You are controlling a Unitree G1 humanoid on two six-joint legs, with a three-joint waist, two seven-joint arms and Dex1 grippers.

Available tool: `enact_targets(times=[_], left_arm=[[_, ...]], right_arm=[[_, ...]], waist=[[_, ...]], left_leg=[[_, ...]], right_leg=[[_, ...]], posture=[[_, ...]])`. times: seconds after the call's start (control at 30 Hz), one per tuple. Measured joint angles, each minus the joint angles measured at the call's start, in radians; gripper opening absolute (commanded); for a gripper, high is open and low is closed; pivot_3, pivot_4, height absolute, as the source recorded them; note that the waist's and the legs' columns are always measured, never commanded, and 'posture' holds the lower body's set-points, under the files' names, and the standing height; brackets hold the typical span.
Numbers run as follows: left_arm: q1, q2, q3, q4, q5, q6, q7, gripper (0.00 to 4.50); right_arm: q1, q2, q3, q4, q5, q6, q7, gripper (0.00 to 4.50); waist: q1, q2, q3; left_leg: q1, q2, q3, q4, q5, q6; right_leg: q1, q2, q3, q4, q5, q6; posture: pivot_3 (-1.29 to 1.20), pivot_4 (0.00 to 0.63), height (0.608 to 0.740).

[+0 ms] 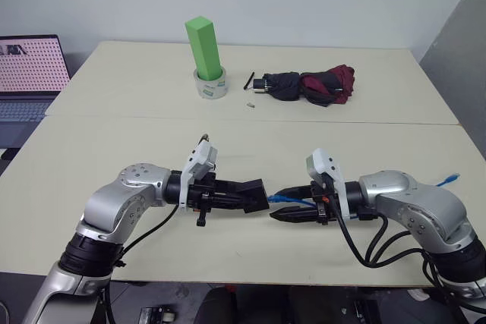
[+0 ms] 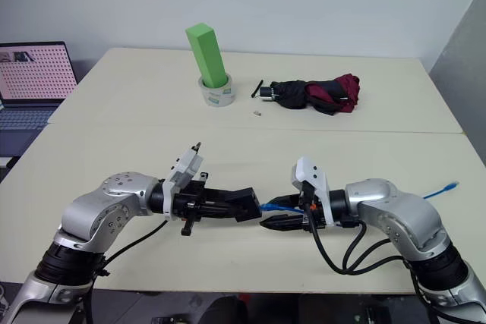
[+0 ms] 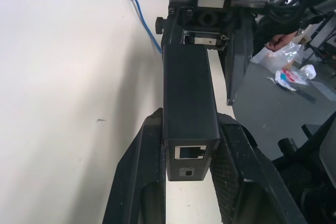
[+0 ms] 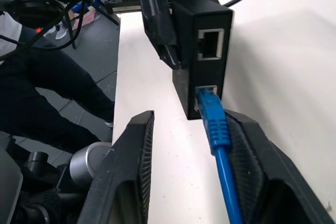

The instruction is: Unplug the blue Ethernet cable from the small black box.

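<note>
The plug's head is ahead of my right gripper's fingers, near one finger, so next I center both fingers around the plug and close at the port point(image 4: 206, 89).
My left gripper point(image 1: 244, 194) is shut on the small black box point(image 3: 189, 93) and holds it level above the table, its ported end facing the right gripper. The blue Ethernet cable point(image 4: 212, 124) reaches the box's lower port with its plug; I cannot tell how deep the plug sits. My right gripper point(image 4: 191, 119) is open around the plug. The cable lies along one of its fingers point(image 4: 247, 150), and the other finger stands well apart. The cable's far end point(image 1: 452, 180) rests on the table beyond the right arm.
A green block point(image 1: 205, 45) stands in a tape roll point(image 1: 211, 87) at the back of the table point(image 1: 114, 142). A folded black-and-maroon umbrella point(image 1: 311, 85) lies to its right. A laptop point(image 1: 26, 73) sits off the table's left edge.
</note>
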Motion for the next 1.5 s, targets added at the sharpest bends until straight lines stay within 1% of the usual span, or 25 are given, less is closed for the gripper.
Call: enact_targets(times=[0.17,0.67,0.8,0.9,0.93,0.97,1.4,1.5], left_arm=[[0.006,0.009,0.0,-0.013,0.002,0.0,-0.009,0.79],[0.007,0.009,0.0,-0.014,0.006,-0.004,-0.012,0.79],[0.013,0.009,0.0,-0.014,0.008,-0.004,-0.013,0.79],[0.015,0.009,0.0,-0.015,0.009,-0.004,-0.018,0.79],[0.015,0.009,0.0,-0.015,0.01,-0.005,-0.019,0.79],[0.017,0.009,0.0,-0.016,0.01,-0.006,-0.02,0.79],[0.026,0.008,-0.001,-0.021,0.01,-0.009,-0.023,0.79],[0.033,0.017,-0.009,-0.021,0.03,-0.033,-0.037,0.79]], right_arm=[[-0.002,0.014,-0.002,0.018,0.013,0.028,-0.001,2.0],[-0.022,0.049,0.0,0.038,0.008,0.031,-0.005,2.0],[-0.022,0.049,0.0,0.047,0.006,0.031,-0.004,1.24],[-0.022,0.048,0.001,0.051,0.005,0.031,-0.002,0.31],[-0.022,0.046,0.003,0.051,0.005,0.029,0.004,0.1],[-0.023,0.043,0.005,0.051,0.004,0.028,0.013,0.05],[-0.043,0.034,0.025,0.064,-0.031,0.012,0.054,0.04],[-0.047,0.019,0.038,0.075,-0.035,0.004,0.076,0.04]], waist=[[0.0,0.0,0.0],[0.0,0.0,0.0],[0.0,0.0,0.0],[0.0,0.0,0.0],[0.0,0.0,0.0],[0.0,0.0,0.0],[0.0,0.0,0.0],[0.0,0.0,0.0]], left_leg=[[0.0,0.0,0.0,0.0,0.0,0.0],[0.0,0.0,0.0,0.0,0.0,0.0],[0.0,0.0,0.0,0.0,0.0,0.0],[0.0,0.0,0.0,0.0,0.0,0.0],[0.0,0.0,0.0,0.0,0.0,0.0],[0.0,0.0,0.0,0.0,0.0,0.0],[0.0,0.0,0.0,0.0,0.0,0.0],[0.0,0.0,0.0,0.0,0.0,0.0]], right_leg=[[0.0,0.0,0.0,0.0,0.0,0.0],[0.0,0.0,0.0,0.0,0.0,0.0],[0.0,0.0,0.0,0.0,0.0,0.0],[0.0,0.0,0.0,0.0,0.0,0.0],[0.0,0.0,0.0,0.0,0.0,0.0],[0.0,0.0,0.0,0.0,0.0,0.0],[0.0,0.0,0.0,0.0,0.0,0.0],[0.0,0.0,0.0,0.0,0.0,0.0]], posture=[[0.0,0.15,0.74],[0.0,0.15,0.74],[0.0,0.15,0.74],[0.0,0.15,0.74],[0.0,0.15,0.74],[0.0,0.15,0.74],[0.0,0.15,0.74],[0.0,0.15,0.74]])
